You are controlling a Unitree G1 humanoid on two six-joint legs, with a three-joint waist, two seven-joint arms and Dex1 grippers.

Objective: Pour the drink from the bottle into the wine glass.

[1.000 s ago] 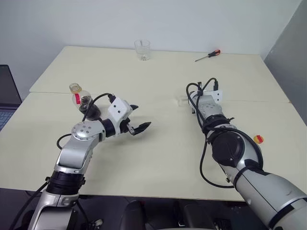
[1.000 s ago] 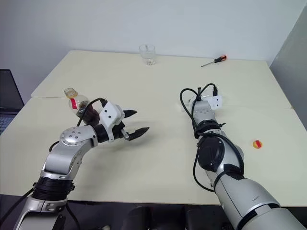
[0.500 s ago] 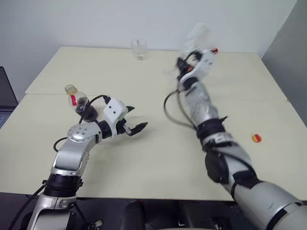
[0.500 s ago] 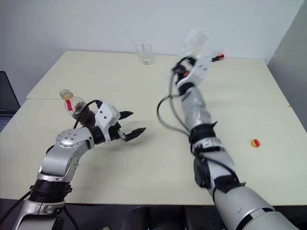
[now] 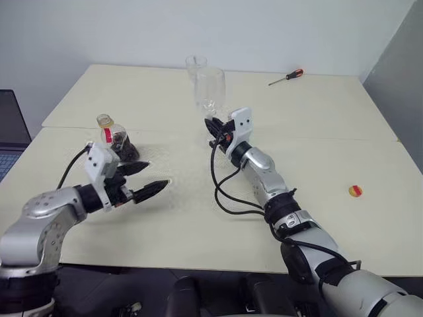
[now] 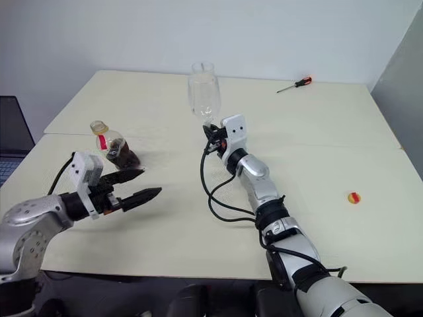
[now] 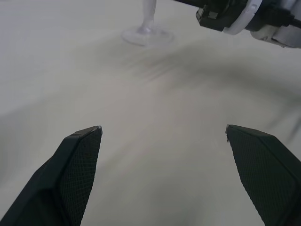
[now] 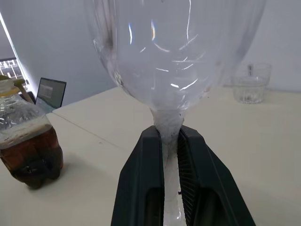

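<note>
My right gripper is going to set the wine glass down on the bare table [image 5: 229,157] just in front of the seam.
My right gripper [image 5: 215,124] is shut on the stem of the wine glass [image 5: 210,88], just under the bowl, as the right wrist view shows [image 8: 170,134]. The glass stands upright and empty over the middle of the table. Its foot [image 7: 146,35] is low by the tabletop; I cannot tell whether it touches. The bottle [image 5: 114,139] stands uncapped at the left, with the dark drink [image 8: 28,150] in its lower part. My left gripper [image 5: 153,176] is open just in front of and right of the bottle, apart from it, with nothing between its fingers [image 7: 80,155].
A clear tumbler [image 5: 195,64] stands at the back, behind the wine glass. A screwdriver [image 5: 286,76] lies at the back right. A small red-and-yellow cap [image 5: 355,191] lies at the right. A laptop [image 5: 10,132] sits past the table's left edge.
My right arm has swung the wine glass up and then left and down to the table's middle, turning it upright. My open left gripper has drawn back to the left. The bottle has stayed put.
</note>
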